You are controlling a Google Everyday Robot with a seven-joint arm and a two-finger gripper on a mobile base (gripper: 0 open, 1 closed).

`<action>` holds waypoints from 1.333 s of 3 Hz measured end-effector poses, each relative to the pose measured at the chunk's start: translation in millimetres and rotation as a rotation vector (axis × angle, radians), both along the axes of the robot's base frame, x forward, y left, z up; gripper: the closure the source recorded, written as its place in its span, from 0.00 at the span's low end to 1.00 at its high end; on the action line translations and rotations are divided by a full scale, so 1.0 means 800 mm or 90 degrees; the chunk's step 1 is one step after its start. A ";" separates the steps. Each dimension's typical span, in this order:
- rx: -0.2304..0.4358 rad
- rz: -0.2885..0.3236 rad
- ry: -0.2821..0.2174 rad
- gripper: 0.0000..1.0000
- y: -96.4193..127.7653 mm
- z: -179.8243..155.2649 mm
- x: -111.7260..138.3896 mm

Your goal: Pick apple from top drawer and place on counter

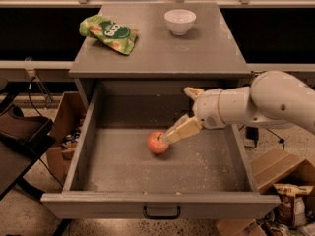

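Note:
My gripper is to close next around the apple's middle point(157, 142), where the apple lies on the bottom of the open top drawer.
The apple point(157, 143), small and red-orange, lies on the crumb-speckled floor of the open top drawer point(123, 171), left of middle. My gripper point(178, 113) reaches into the drawer from the right on a white arm. Its fingers are spread open; the lower fingertip point(170, 136) is right at the apple's right side, and the upper fingertip point(190, 91) is higher up near the drawer's back. The gripper holds nothing. The counter point(162, 53) is the flat grey cabinet top behind the drawer. The drawer's black handle point(161, 213) shows on the front panel.
A white bowl point(179, 21) stands at the counter's back right and a green chip bag point(109, 33) lies at its back left. Cardboard boxes point(66, 132) sit on the floor left and right point(280, 168) of the cabinet. A dark table edge point(22, 136) is at the left.

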State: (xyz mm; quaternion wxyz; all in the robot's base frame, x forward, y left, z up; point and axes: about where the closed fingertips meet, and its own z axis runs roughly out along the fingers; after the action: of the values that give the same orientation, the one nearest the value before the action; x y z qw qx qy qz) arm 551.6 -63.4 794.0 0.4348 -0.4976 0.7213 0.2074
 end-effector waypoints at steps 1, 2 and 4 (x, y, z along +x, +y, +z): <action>-0.013 0.028 0.010 0.00 0.044 -0.044 0.014; -0.017 0.041 0.017 0.00 0.083 -0.108 0.045; -0.045 0.042 0.048 0.00 0.075 -0.186 0.058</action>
State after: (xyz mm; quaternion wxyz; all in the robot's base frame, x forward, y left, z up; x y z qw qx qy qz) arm 598.3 -3.4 645.1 0.3824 -0.5279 0.7272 0.2151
